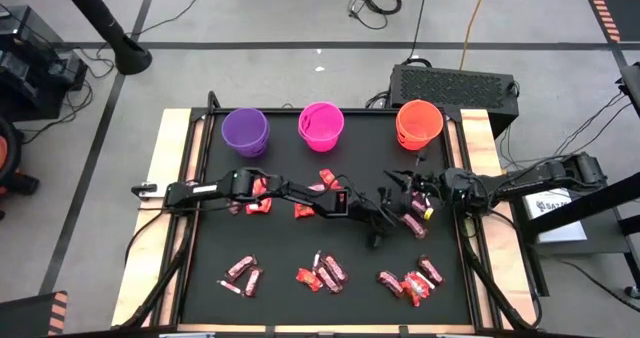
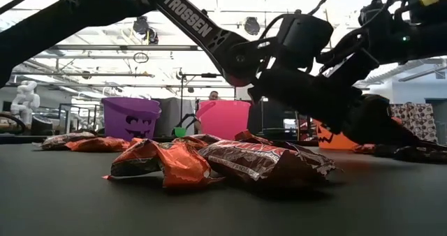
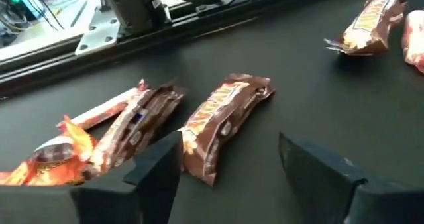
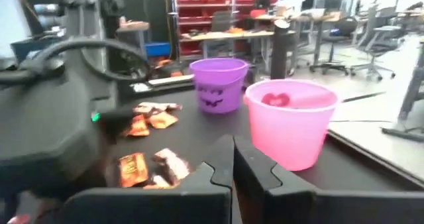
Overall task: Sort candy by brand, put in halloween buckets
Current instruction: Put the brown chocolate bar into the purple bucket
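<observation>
The brown candy bar is in front of my left gripper's fingers, nearer to one finger, so I need to open, move over and pinch the bar's near end (image 3: pixel 201 159).
The candy lies scattered over the black table (image 1: pixel 210 278). Three halloween buckets stand along the far edge: purple (image 1: pixel 245 131), pink (image 1: pixel 321 125) and orange (image 1: pixel 418 123). My left gripper (image 3: pixel 232 177) reaches low across the table to right of the middle (image 1: pixel 383 225) and is open. A brown candy bar (image 3: pixel 224 124) lies flat on the table just ahead of its fingers, nearer one finger (image 3: pixel 159 174). Beside that bar lie a darker bar (image 3: pixel 139 118), a pale stick (image 3: pixel 99 110) and an orange wrapper (image 3: pixel 66 148). My right gripper (image 4: pixel 232 164) is shut and empty, hovering near the orange bucket (image 1: pixel 400 185).
More candy lies in clusters along the near edge (image 1: pixel 243 273) (image 1: pixel 322 273) (image 1: pixel 412 281) and under the left arm (image 1: pixel 258 196). In the low view a heap of wrappers (image 2: pixel 209 160) fills the foreground. The two arms stand close together at the table's right middle. A dark box (image 1: pixel 452 83) sits behind the orange bucket.
</observation>
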